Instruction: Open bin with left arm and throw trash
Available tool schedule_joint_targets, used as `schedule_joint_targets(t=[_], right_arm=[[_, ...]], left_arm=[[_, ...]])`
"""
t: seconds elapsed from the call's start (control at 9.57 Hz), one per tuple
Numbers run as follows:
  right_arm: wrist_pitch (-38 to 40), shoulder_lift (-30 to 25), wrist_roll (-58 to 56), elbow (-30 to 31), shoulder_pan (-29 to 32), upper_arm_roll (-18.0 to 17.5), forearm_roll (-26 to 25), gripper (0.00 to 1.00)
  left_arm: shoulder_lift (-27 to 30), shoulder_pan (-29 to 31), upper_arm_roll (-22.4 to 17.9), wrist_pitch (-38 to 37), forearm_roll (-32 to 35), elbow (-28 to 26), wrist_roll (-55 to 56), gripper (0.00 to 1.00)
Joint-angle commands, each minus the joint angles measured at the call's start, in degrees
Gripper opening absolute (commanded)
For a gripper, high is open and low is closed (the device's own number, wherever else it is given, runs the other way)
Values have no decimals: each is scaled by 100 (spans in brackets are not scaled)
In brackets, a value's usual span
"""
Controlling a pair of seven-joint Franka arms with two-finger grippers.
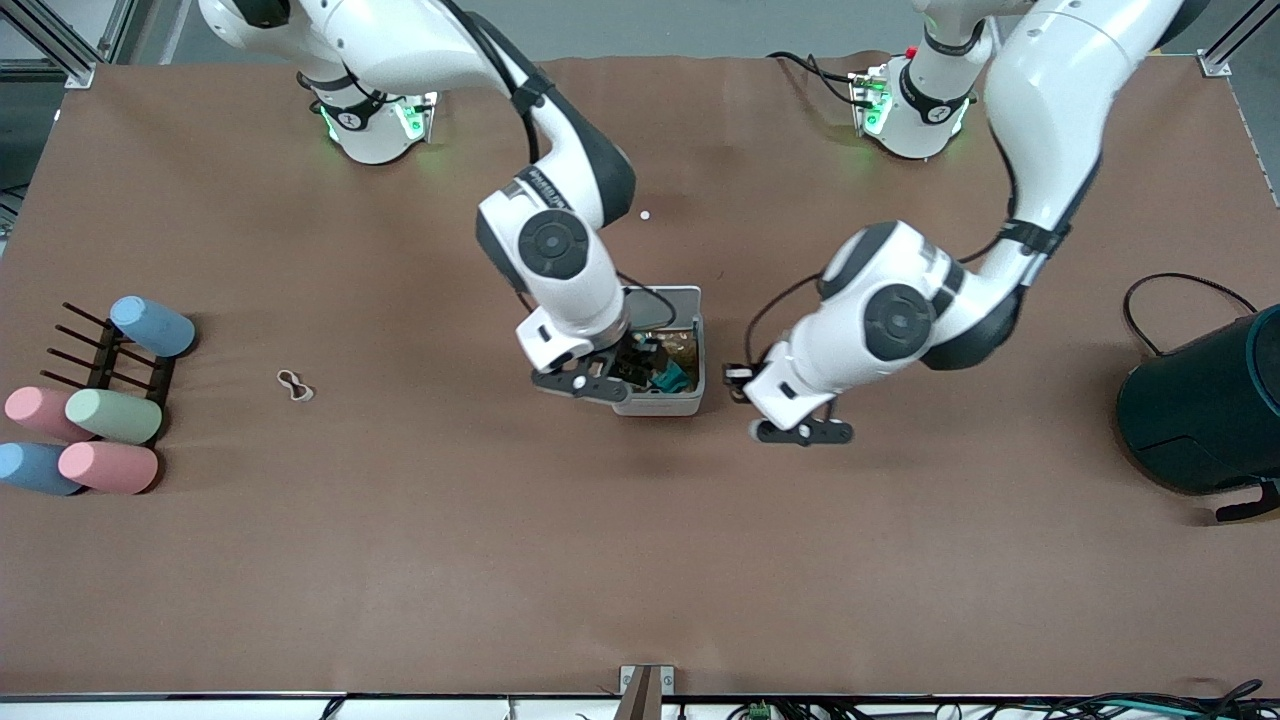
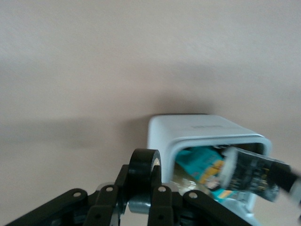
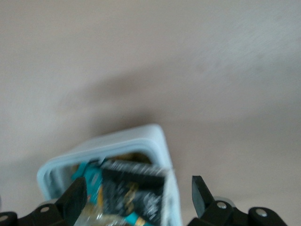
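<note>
The robot's left gripper should release the black tape roll inside the white-grey bin [image 1: 685,362] [image 2: 175,182], next to the teal packet.
The white-grey bin [image 1: 697,340] stands open at the table's middle, with teal and gold packets inside. My right gripper [image 1: 632,362] hangs open over its mouth. The black snack wrapper [image 3: 131,188] lies below and between the open fingers, inside the bin [image 3: 141,136], and looks blurred. It also shows in the left wrist view [image 2: 254,174] at the rim of the bin [image 2: 188,127]. My left gripper [image 1: 800,432] is raised above the table beside the bin, toward the left arm's end. In the left wrist view this gripper [image 2: 143,176] is shut on the black tape roll [image 2: 141,162]. The whitish loop [image 1: 295,385] lies on the table toward the right arm's end.
A big dark teal round container [image 1: 1200,410] stands at the left arm's end, with a black cable [image 1: 1180,290] by it. Several pastel cylinders [image 1: 110,415] lie around a dark rack [image 1: 100,350] at the right arm's end. A tiny white dot [image 1: 644,215] lies nearer the bases.
</note>
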State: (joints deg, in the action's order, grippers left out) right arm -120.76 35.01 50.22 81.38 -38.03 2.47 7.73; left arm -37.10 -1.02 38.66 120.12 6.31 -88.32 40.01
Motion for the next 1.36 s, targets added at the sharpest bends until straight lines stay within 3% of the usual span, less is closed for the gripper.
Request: schedule_joint_targets(t=[0.0,0.31,0.73,0.94,1.04,1.15,1.25], right_arm=[[298,-529,-135,430,1030,-124,44,98],[290,-969,-1597,1220,2287,-124,53,98],[238,-953,-4952,2056,4080,-98,18,99],[-25,-900,-6070,2233,4487,-89,-78,99],[-339,-856,-6651,2512,4645,-89,-96,99],[-943,-865,-6883,3054,4673,-89,-96,99],[-1619,-873,-6894,3538,4612,-98,-96,99]], left_arm=[[-236,-161,10,-16,-165,228,671,0],[-298,-389,-16,273,-245,201,928,2],[-421,-460,-34,345,-148,114,929,19],[-421,-451,-43,371,0,17,921,25],[-421,-434,-43,371,97,-9,921,32],[-413,-425,-43,371,107,-36,912,48],[-413,-399,-43,371,107,-80,903,80]])
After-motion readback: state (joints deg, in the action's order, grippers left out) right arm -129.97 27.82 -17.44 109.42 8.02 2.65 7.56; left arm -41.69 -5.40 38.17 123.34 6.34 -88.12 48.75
